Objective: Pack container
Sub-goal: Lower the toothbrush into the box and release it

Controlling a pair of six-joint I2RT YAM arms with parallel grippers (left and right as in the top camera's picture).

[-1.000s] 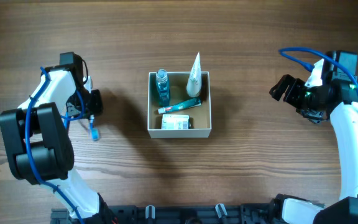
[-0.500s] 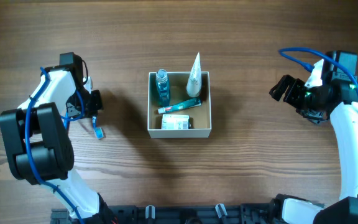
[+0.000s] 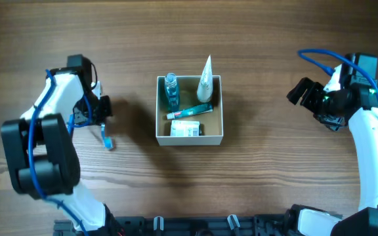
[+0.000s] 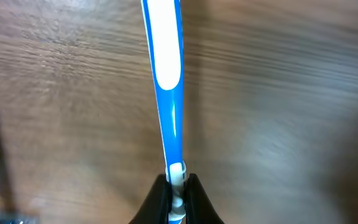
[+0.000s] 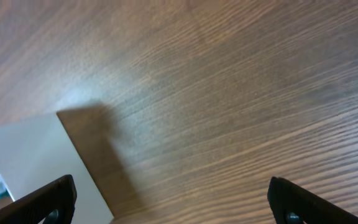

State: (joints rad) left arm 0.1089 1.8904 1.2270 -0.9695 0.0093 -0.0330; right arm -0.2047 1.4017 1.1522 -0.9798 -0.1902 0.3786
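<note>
Next, my left gripper lets go of the blue and white toothbrush along the toothpaste tube inside the container (image 3: 190,113), next to the small carton.
The container (image 3: 189,139), a square white-walled box with a tan inside, stands mid-table and holds a blue bottle (image 3: 170,92), a white tube (image 3: 205,82), a toothpaste tube (image 3: 190,111) and a small carton (image 3: 186,130). My left gripper (image 3: 101,119) is left of the container, shut on a blue and white toothbrush (image 3: 106,138). The left wrist view shows the jaws (image 4: 176,186) pinching the toothbrush handle (image 4: 169,81) above the wood. My right gripper (image 3: 302,92) is open and empty to the right of the container. Its jaws (image 5: 173,202) are wide apart, with the container's white wall (image 5: 23,152) at lower left.
The wooden table (image 3: 274,170) spreads bare around the box. The arm bases stand at the front left (image 3: 41,177) and front right (image 3: 373,190).
My left gripper has shifted a little to the right, toward the container, carrying the toothbrush with it. The right arm has barely moved.
</note>
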